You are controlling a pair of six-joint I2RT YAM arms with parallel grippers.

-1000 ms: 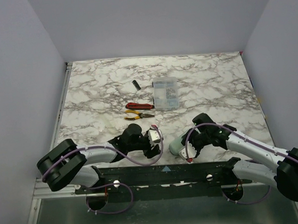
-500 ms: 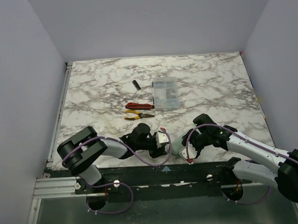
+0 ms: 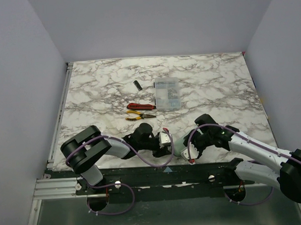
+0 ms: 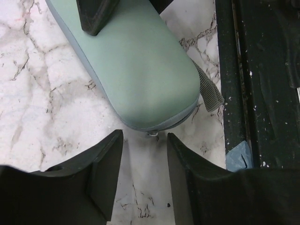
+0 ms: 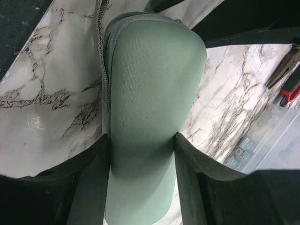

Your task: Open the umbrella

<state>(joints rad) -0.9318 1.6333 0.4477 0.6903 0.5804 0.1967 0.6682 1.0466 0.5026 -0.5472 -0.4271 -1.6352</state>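
The umbrella case's strap end slants near the front rail, so I need to open my right gripper, take the case's far end (image 5: 140,204) and turn it clear.
The mint-green umbrella case (image 3: 178,144) lies on the marble table near the front edge, and the umbrella itself is hidden inside it. My right gripper (image 3: 188,147) is shut on the case; in the right wrist view (image 5: 143,139) both fingers press its sides (image 5: 150,84). My left gripper (image 3: 166,141) is open and empty, just off the case's rounded end (image 4: 136,65). In the left wrist view its jaws (image 4: 144,138) stand apart, with a small metal zip pull (image 4: 153,134) just beyond the gap. A grey strap (image 4: 209,92) hangs at that end.
A clear plastic parts box (image 3: 167,93), a red-handled tool (image 3: 140,106), yellow pliers (image 3: 139,115) and a small black item (image 3: 137,85) lie mid-table. The black front rail (image 4: 262,93) runs close beside the case.
My left arm has swung right and brought its open gripper up to the end of the case. The right gripper and the case have stayed put.
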